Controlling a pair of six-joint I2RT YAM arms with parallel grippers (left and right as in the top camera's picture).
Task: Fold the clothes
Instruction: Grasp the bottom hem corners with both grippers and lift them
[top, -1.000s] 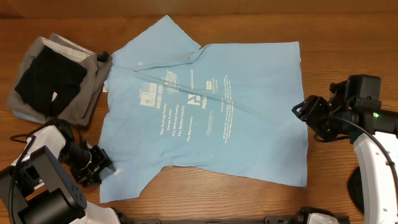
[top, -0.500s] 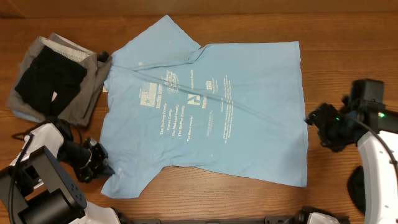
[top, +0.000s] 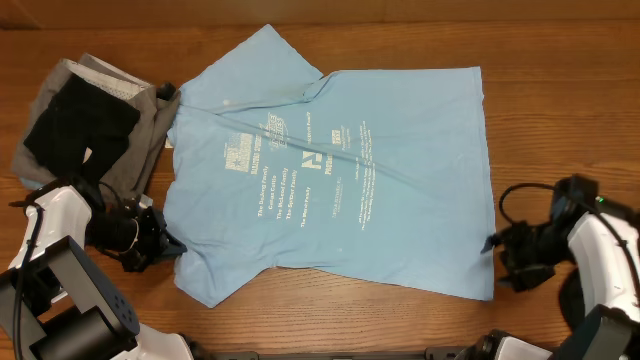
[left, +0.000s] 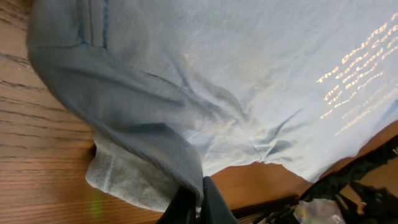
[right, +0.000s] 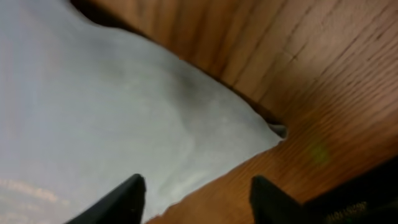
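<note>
The T-shirt's loose lower corner is still a bit away from my right gripper at the T-shirt's hem, so next I pinch that corner (top: 487, 293) before both grippers lift the T-shirt's near edge.
A light-blue T-shirt (top: 340, 170) with white lettering lies spread flat, print up, in the middle of the wooden table. My left gripper (top: 170, 245) sits at the shirt's lower left sleeve and is shut on its bunched fabric (left: 149, 143); in the left wrist view the dark jaws (left: 198, 202) pinch the fold. My right gripper (top: 492, 243) is at the shirt's right edge, near the lower right corner (right: 277, 129). It stands open (right: 198, 190), its fingers straddling the hem low over the wood, holding nothing.
A pile of folded grey and black garments (top: 85, 125) lies at the back left, close to the shirt's left sleeve. Bare wooden table (top: 560, 100) runs to the right of and behind the shirt. Cables trail by both arms.
The left gripper has shut on the sleeve and drawn it up and inward. The right gripper has slid along the shirt's right edge toward the front corner.
</note>
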